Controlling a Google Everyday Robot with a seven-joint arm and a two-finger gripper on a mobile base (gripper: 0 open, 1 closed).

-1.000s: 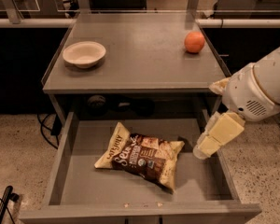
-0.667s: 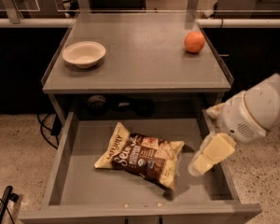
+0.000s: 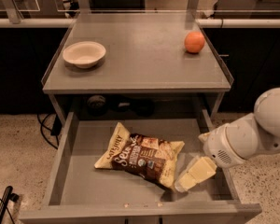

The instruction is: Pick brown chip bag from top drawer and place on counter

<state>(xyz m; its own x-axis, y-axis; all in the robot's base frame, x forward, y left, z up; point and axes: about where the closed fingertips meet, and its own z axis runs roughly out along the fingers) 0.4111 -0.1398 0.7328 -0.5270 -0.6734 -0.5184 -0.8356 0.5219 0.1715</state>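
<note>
Next, I move over the brown chip bag and grip its pale yellow end [image 3: 166,156] nearest the white arm.
The brown chip bag [image 3: 142,159] lies flat in the open top drawer [image 3: 79,181], dark brown centre with white lettering and pale yellow edges. My gripper [image 3: 186,180] hangs from the white arm at the right. It is low inside the drawer, right beside the bag's lower right corner. The grey counter [image 3: 144,55] sits above the drawer.
A cream bowl [image 3: 84,54] stands at the counter's left and an orange [image 3: 194,42] at its back right. The drawer's right wall [image 3: 224,176] is close to my arm. Cables lie on the speckled floor at the left [image 3: 44,125].
My arm has dropped lower and moved left into the drawer, bringing the gripper closer to the bag's right corner. The bag has not moved.
</note>
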